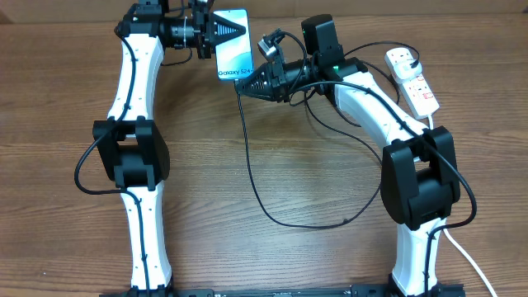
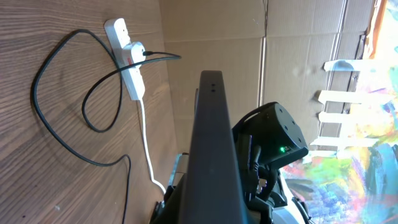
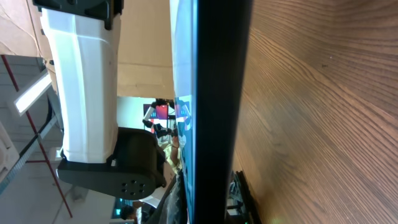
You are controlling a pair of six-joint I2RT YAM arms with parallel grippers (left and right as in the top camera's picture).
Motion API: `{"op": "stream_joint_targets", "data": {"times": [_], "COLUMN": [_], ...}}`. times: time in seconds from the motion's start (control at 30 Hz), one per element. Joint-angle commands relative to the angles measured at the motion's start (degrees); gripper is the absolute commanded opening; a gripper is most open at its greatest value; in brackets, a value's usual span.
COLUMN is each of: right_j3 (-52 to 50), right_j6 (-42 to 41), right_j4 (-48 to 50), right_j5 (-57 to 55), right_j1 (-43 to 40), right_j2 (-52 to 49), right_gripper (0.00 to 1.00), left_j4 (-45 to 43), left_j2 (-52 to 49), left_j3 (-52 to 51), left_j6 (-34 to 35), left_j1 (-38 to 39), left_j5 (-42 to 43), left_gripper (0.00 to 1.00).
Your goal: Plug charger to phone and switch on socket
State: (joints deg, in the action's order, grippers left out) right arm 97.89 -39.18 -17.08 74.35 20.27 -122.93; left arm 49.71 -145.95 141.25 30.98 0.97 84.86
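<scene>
My left gripper has the phone to put down. It will set the phone on the bare wood [image 1: 229,120] with the black cable still plugged into its bottom end.
The phone [image 1: 233,49] is at the back of the table, its blue screen facing up and the "Galaxy" end toward me. My left gripper [image 1: 216,33] is shut on its left side. In the left wrist view the phone [image 2: 211,143] is a dark edge rising from the gripper [image 2: 211,214]. My right gripper [image 1: 246,84] is shut at the phone's near end, where the charger [image 1: 252,165] cable starts. The connector tip is hidden. The right wrist view shows the phone's black edge [image 3: 221,93]. The cable loops back to the socket [image 1: 410,74] [image 2: 130,68] at the far right.
A thick white cord [image 2: 146,143] leaves the socket toward the table's near right corner. The black cable [image 2: 35,93] lies in wide loops across the middle of the wooden table. The left arm's white link [image 3: 81,81] stands close beside the phone. Cardboard walls stand behind the table.
</scene>
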Motion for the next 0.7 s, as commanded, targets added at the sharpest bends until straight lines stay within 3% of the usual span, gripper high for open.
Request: {"op": "stream_joint_targets", "data": {"times": [0.0, 0.67], "right_j3": [0.8, 0.8], "right_j6": [-3.0, -5.4], "right_j4": [3.7, 6.6], "right_j5": [-5.2, -7.3], "right_j1": [-1.7, -1.7], "right_j2": [1.3, -0.2], "right_gripper": [0.04, 0.04], "left_j4": [0.8, 1.0], "left_j2": [1.3, 1.3], "left_j3": [0.9, 0.9], "left_j6": [-1.0, -1.0], "left_j1": [1.7, 2.8], "left_j5": [5.7, 5.6], "left_gripper": [0.04, 0.04]}}
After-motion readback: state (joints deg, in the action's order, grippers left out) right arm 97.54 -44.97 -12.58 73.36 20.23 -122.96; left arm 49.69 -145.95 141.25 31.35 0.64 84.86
